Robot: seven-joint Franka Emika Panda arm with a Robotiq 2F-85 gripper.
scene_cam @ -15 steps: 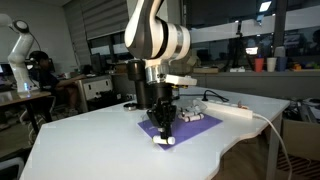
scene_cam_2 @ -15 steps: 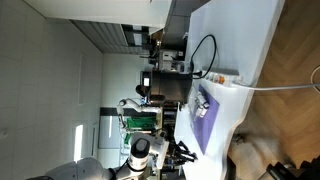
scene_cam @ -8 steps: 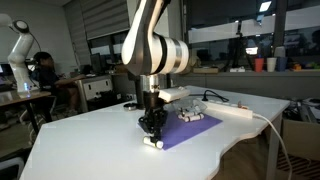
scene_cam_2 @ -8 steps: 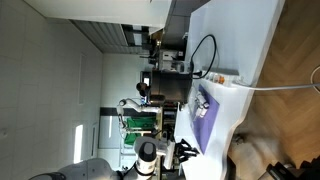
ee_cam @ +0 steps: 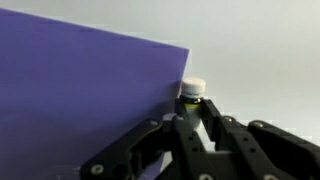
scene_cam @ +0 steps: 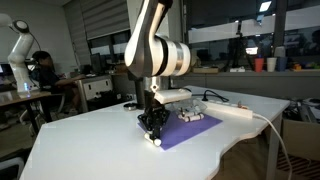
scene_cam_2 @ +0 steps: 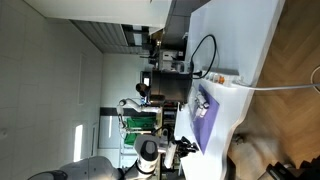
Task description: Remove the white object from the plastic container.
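My gripper is going to release the white object on the bare white table just off the purple mat's front corner [scene_cam: 143, 145] [ee_cam: 218, 121].
The white object [ee_cam: 192, 87] is a small white cylinder with a dark and yellowish band. It lies on its side at the edge of the purple mat [ee_cam: 80, 100], between my fingertips. My gripper [ee_cam: 192, 103] is closed round it, low over the white table. In an exterior view the gripper [scene_cam: 153, 132] is at the mat's front corner with the white object [scene_cam: 156, 141] at its tips. The low plastic container [scene_cam: 195, 117] sits farther back on the purple mat [scene_cam: 188, 129], apart from the gripper.
A long white power strip [scene_cam: 236, 112] with its cable lies behind the mat. The table's front edge [scene_cam: 225, 150] curves close to the mat. A dark machine stands at the table's far side [scene_cam: 135, 85]. Mat [scene_cam_2: 205, 118] and gripper [scene_cam_2: 184, 148] also show in an exterior view.
The gripper has moved down and a little sideways at the mat's front corner with the white object in its fingers, and has shifted only slightly in the last half second.
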